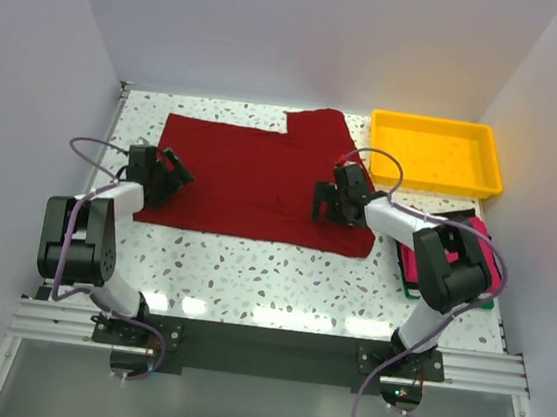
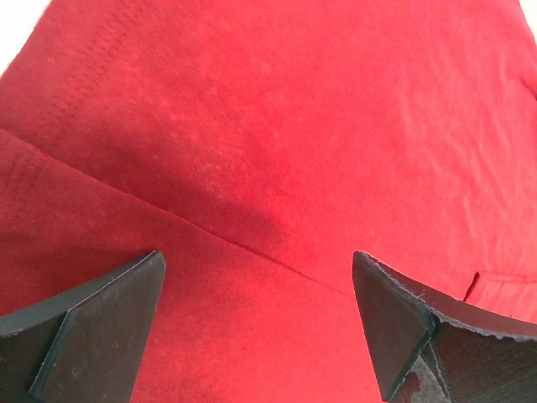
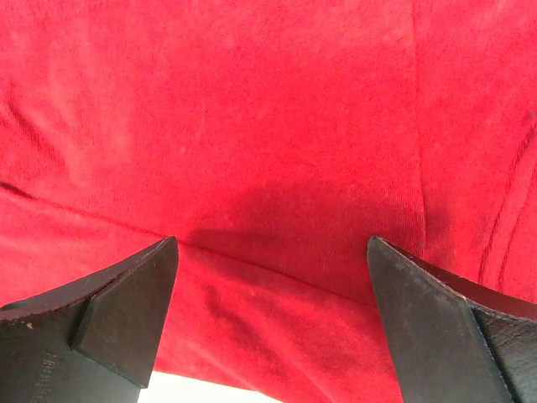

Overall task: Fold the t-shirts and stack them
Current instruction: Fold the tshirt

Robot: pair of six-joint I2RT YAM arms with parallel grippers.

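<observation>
Next, I'll close my left gripper on the back corner (image 1: 171, 118) of the maroon t-shirt, farthest from the yellow tray.
A large maroon t-shirt (image 1: 251, 180) lies partly folded on the speckled table, its front side folded in and one sleeve reaching toward the back. My left gripper (image 1: 174, 174) is open over its left edge, and the left wrist view shows red cloth (image 2: 277, 151) with a fold line between the spread fingers (image 2: 394, 327). My right gripper (image 1: 325, 204) is open over the shirt's right part, near its front edge; the right wrist view shows red cloth (image 3: 268, 143) between the fingers (image 3: 126, 319). A stack of pink, black and green shirts (image 1: 479, 234) lies at the right, partly hidden by the right arm.
A yellow plastic tray (image 1: 436, 153) stands at the back right. White walls close in the table on the left, back and right. The speckled tabletop (image 1: 271, 278) shows bare in front of the maroon shirt.
</observation>
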